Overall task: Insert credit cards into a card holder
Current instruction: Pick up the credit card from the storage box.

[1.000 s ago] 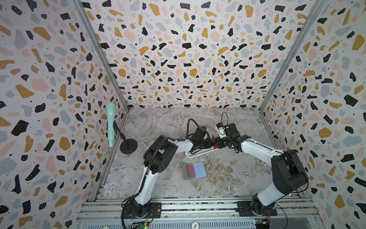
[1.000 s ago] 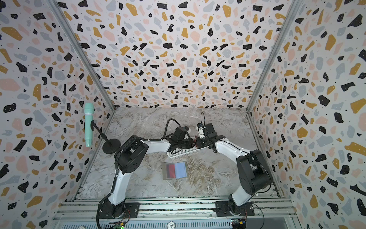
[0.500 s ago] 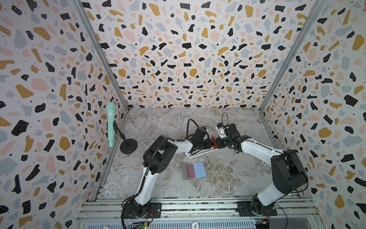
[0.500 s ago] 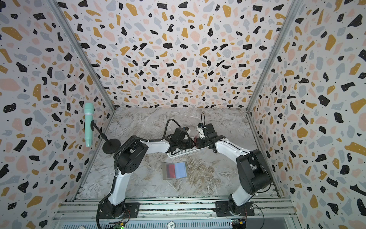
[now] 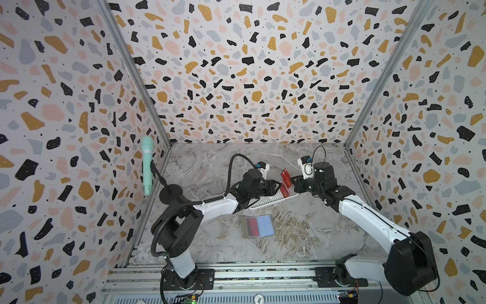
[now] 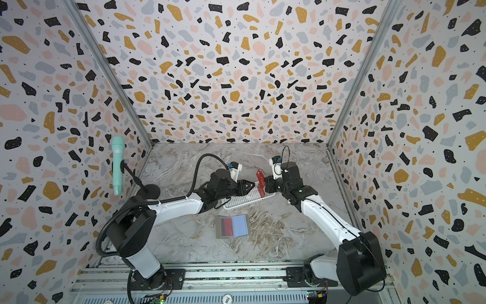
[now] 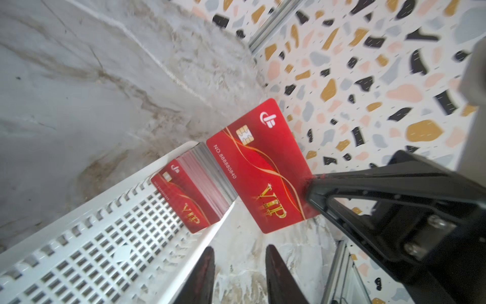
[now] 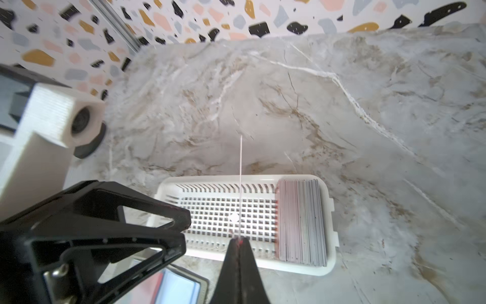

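Observation:
The robot's left gripper needs to close on the lower end (image 5: 287,185) (image 7: 265,225) of the upright red credit card, next to its gold VIP lettering, where the card's edge is free.
My right gripper (image 8: 238,239) is shut on a red credit card (image 7: 260,168) with gold VIP lettering, pinching its edge. The card stands upright above the end of the white basket (image 5: 265,204); in the right wrist view the card (image 8: 240,184) shows edge-on. My left gripper (image 7: 238,248) is open just short of that card, nothing between its fingers. In the basket, a stack of more red credit cards (image 7: 200,184) stands on edge. Nearer the front, the card holder (image 5: 259,226) lies open on the table, light blue inside with red showing in one sleeve.
The two grippers (image 5: 277,185) (image 5: 292,183) face each other closely over the basket's right end. A mint-green microphone (image 5: 147,165) on a black stand with a round base (image 5: 171,194) stands by the left wall. Patterned walls close in three sides.
My right gripper has shut on the card. My left gripper has widened and no longer holds it. Both arms have risen.

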You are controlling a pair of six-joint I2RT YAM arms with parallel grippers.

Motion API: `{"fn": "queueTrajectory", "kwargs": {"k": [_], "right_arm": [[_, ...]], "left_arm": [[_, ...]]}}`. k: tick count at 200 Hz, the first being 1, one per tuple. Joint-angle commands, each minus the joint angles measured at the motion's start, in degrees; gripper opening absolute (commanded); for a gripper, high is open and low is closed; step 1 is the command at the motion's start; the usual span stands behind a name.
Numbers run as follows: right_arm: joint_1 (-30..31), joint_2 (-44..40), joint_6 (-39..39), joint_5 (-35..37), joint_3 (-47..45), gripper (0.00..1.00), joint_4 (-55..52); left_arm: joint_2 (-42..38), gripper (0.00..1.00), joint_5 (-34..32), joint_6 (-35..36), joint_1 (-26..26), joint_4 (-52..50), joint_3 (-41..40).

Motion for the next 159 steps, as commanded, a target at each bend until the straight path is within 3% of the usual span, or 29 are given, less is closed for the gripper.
{"fn": "queueTrajectory", "kwargs": {"k": [1, 78, 159], "right_arm": [[-1.80, -4.66, 5.23, -7.66, -1.17, 0.02, 3.66], [-6.36, -12.28, 17.52, -26.96, -4.26, 0.02, 13.93], [-6.40, -13.67, 23.77, -33.17, -7.24, 0.03, 22.10]], "left_arm": [[-3.97, 0.36, 2.36, -4.11, 0.18, 11.81, -3.62], [-9.00, 0.36, 10.54, -15.45, 1.90, 30.30, -8.66], [-6.72, 0.32, 13.02, -22.53, 1.85, 38.97, -9.70]]}}
